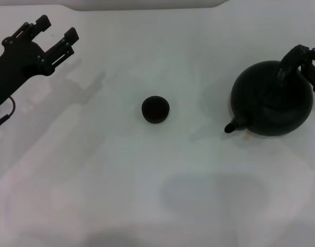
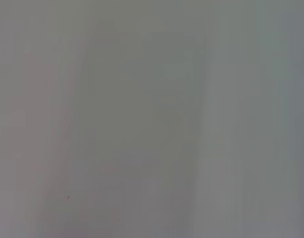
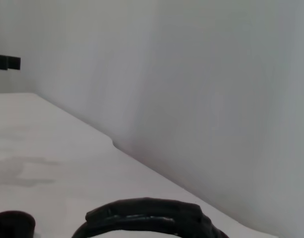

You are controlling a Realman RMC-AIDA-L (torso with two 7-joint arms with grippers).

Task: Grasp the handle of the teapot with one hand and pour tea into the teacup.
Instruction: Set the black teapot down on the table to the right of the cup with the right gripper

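Observation:
Next, my right gripper sets the teapot down on the white table (image 1: 269, 95) just past the faint stain.
The teapot (image 1: 273, 100) is a large round matte black pot standing at the right of the table, its short spout (image 1: 232, 126) pointing toward the middle. The small dark teacup (image 1: 155, 109) sits alone at the table's centre, well left of the spout. My right gripper (image 1: 303, 60) hangs over the far right top of the teapot, at the handle. The right wrist view shows the black ribbed handle (image 3: 147, 215) arching close below the camera, with the teacup (image 3: 13, 224) to the left of it. No tea is visible. My left gripper (image 1: 57, 30) is open at the far left.
The white table (image 1: 147, 180) spreads between cup and pot, with a faint stain by the spout. A white wall (image 3: 216, 99) rises behind the table's far edge. The left wrist view shows only a blank grey surface.

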